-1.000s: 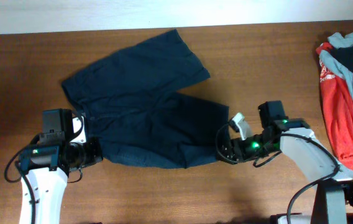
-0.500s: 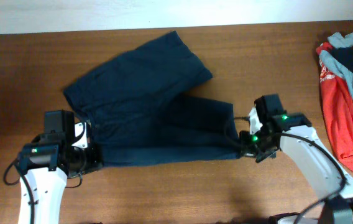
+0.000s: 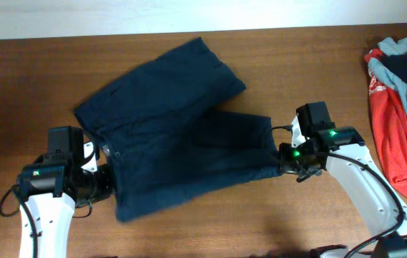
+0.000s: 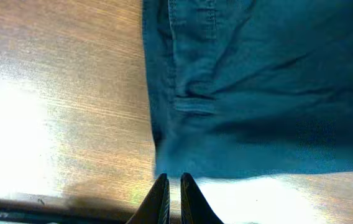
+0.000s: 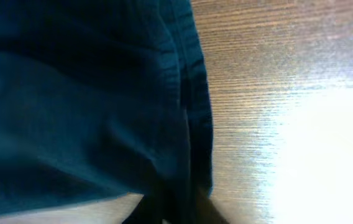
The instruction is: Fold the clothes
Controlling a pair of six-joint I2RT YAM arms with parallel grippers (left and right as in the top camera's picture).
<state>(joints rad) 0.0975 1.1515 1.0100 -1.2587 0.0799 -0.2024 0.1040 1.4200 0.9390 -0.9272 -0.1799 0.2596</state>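
My right gripper will open and grip nearer the hem's far corner (image 3: 266,120), because it holds the near corner of the leg hem while the hem's far corner lies loose.
The clothes (image 3: 175,122) are dark navy shorts spread across the middle of the table, one leg pointing to the far side and one to the right. My left gripper (image 3: 109,185) is at the waistband side. In the left wrist view its fingers (image 4: 173,180) are slightly apart, with the tips just short of the near edge of the cloth (image 4: 257,93). My right gripper (image 3: 279,163) is shut on the hem of the right leg. In the right wrist view the cloth (image 5: 71,93) covers its fingers (image 5: 173,208). A corner of the shorts hangs toward the near side by the left gripper.
A pile of other garments (image 3: 397,107), red, light grey-blue and dark, lies at the right edge of the wooden table (image 3: 311,72). A white wall strip runs along the far edge.
The near left part of the shorts has swung toward the front, so a corner now points down beside the left gripper. The right gripper has moved sideways and closed on the leg hem.
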